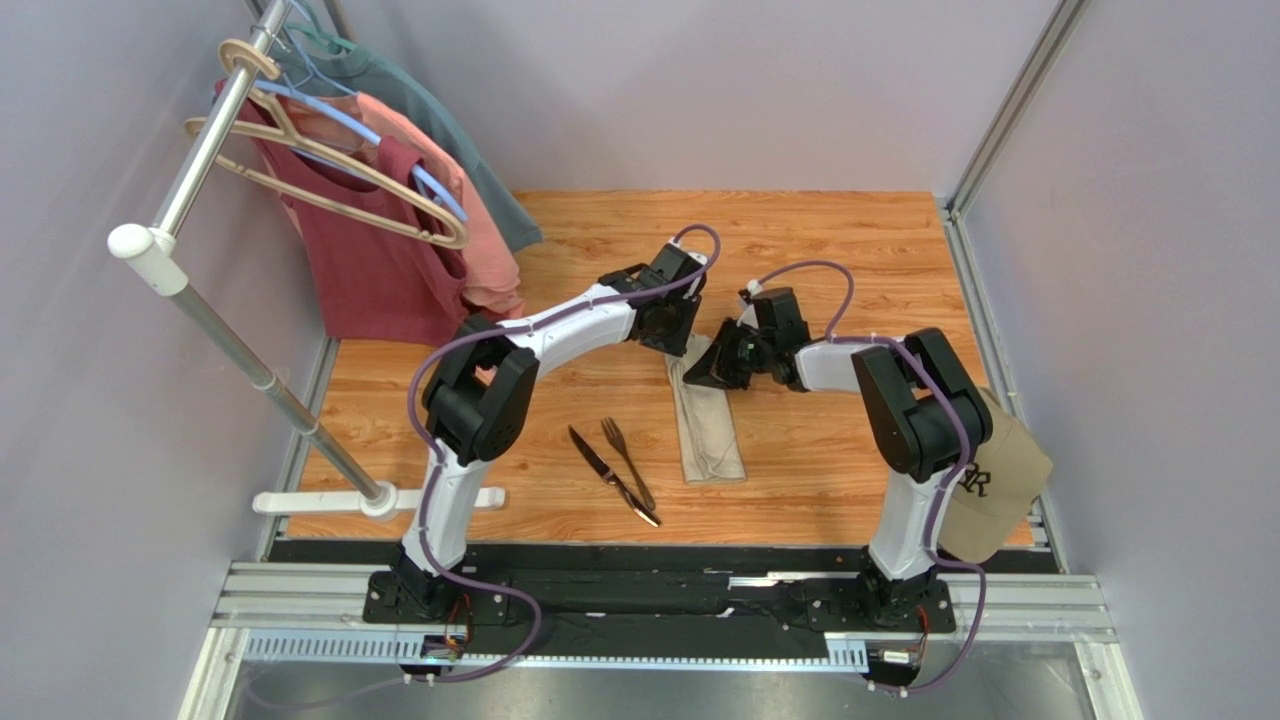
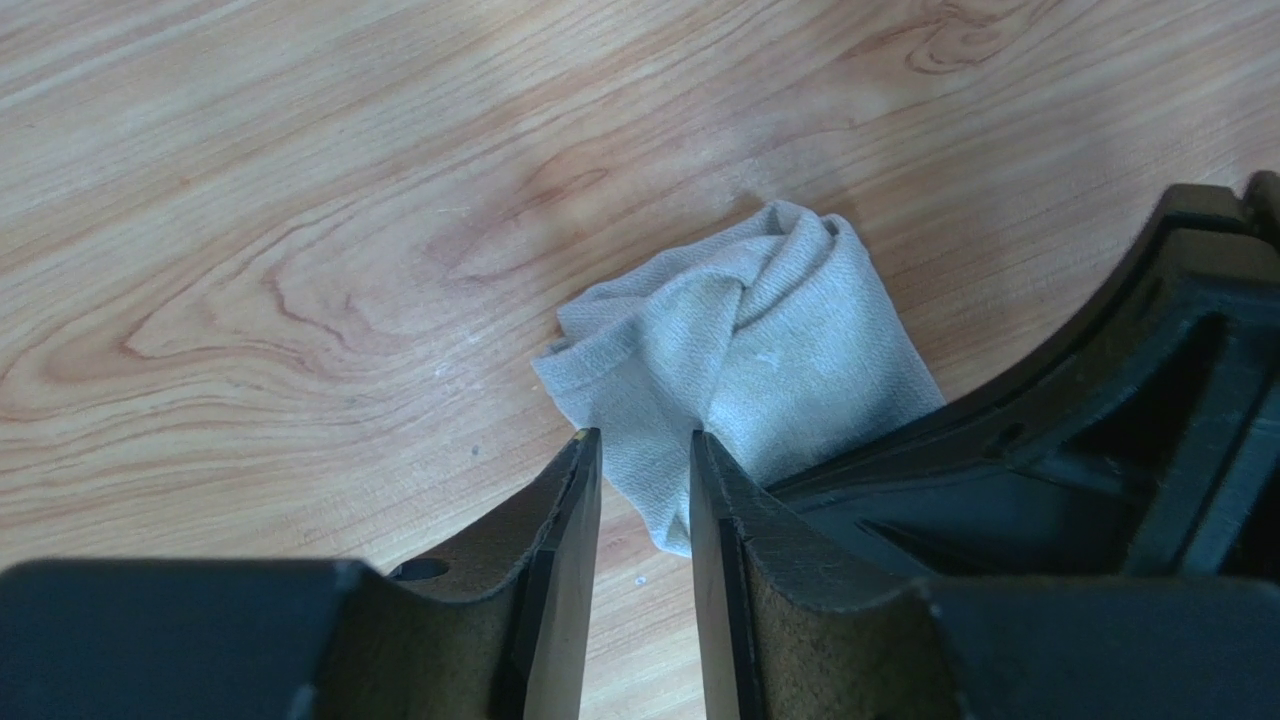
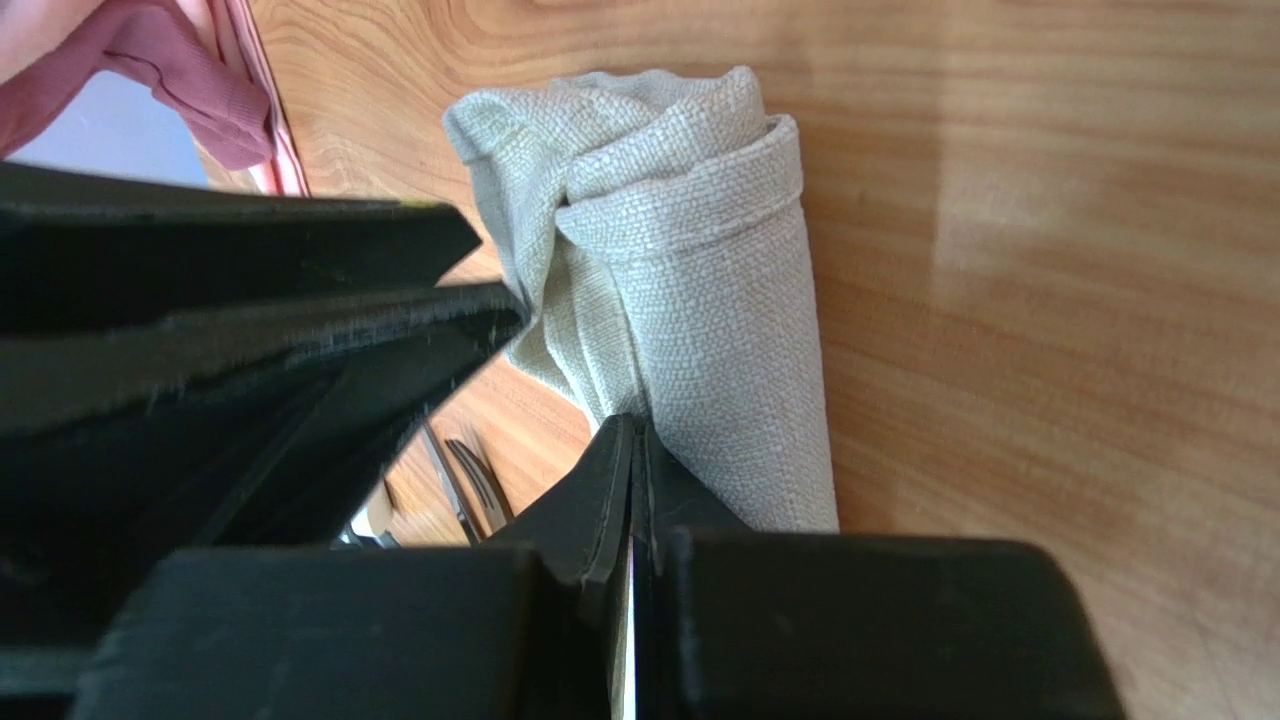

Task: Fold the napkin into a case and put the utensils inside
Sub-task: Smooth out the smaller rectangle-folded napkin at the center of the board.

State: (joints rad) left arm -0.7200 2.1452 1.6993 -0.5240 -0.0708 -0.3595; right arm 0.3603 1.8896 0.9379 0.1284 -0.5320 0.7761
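The napkin's far end is bunched up next to my right gripper, so my left gripper will pinch the napkin's folded edge (image 2: 604, 350) there before both grippers move outward, away from my base.
The beige napkin (image 1: 711, 428) lies on the wood table as a narrow folded strip, its far end bunched and twisted between both grippers. My left gripper (image 1: 672, 327) stands at that far end; in the left wrist view (image 2: 646, 438) its jaws are a narrow gap apart, astride a cloth edge (image 2: 751, 345). My right gripper (image 1: 724, 360) is shut, pinching a fold of the napkin (image 3: 706, 285) at its fingertips (image 3: 616, 450). The dark fork (image 1: 624, 455) and knife (image 1: 601, 462) lie side by side left of the strip, also in the right wrist view (image 3: 478, 477).
A tan cap (image 1: 1004, 477) sits at the table's right front edge. Red and pink shirts (image 1: 398, 255) hang on a metal rack (image 1: 226, 338) at the back left. Grey walls close in the table on three sides.
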